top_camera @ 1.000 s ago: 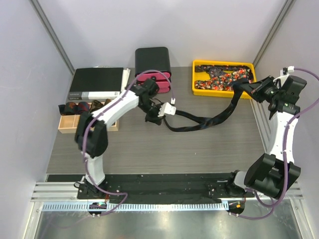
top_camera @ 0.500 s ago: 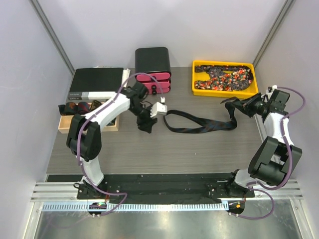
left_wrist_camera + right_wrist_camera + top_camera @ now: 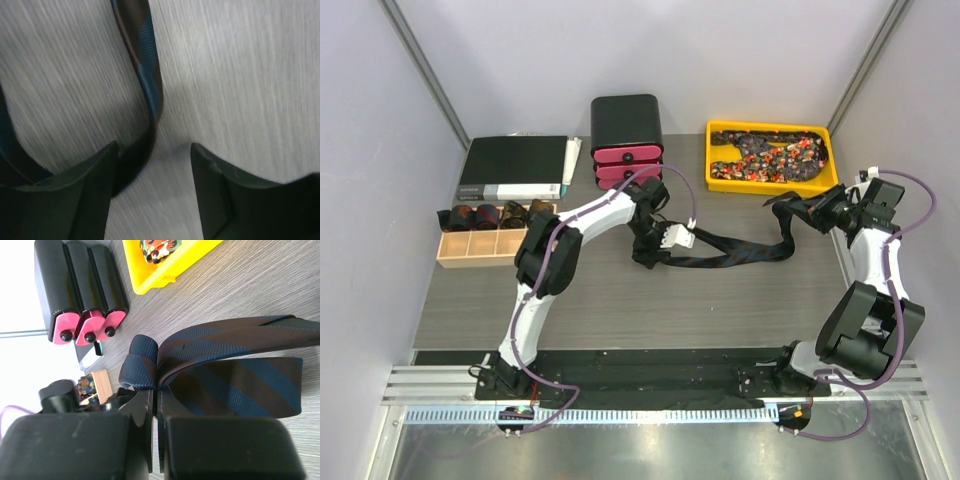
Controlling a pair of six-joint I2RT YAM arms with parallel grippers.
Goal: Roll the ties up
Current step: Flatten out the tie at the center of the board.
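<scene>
Next, I let go of the tie's end, now stretched across the table's middle, with my right gripper on the bare table (image 3: pixel 823 257) in front of the yellow tray's outer corner.
A long dark tie (image 3: pixel 740 252) with navy and brown stripes lies stretched across the table's middle. My right gripper (image 3: pixel 820 213) is shut on its right end, and in the right wrist view the folded fabric (image 3: pixel 225 360) bunches out of the closed jaws (image 3: pixel 157 390). My left gripper (image 3: pixel 649 256) hovers low over the tie's left end. It is open, and the narrow strip (image 3: pixel 145 85) runs along the table just inside the left finger (image 3: pixel 85 195). More patterned ties (image 3: pixel 770 155) fill the yellow tray (image 3: pixel 715 182).
A black box with pink drawers (image 3: pixel 626 140) stands at the back centre, also seen in the right wrist view (image 3: pixel 80 285). A black case (image 3: pixel 515 166) lies at the back left. A wooden divider box (image 3: pixel 455 255) at the left holds rolled ties (image 3: pixel 485 215).
My left gripper opened, let go of the tie and moved right along it. The right gripper came down, and the tie now lies on the table.
</scene>
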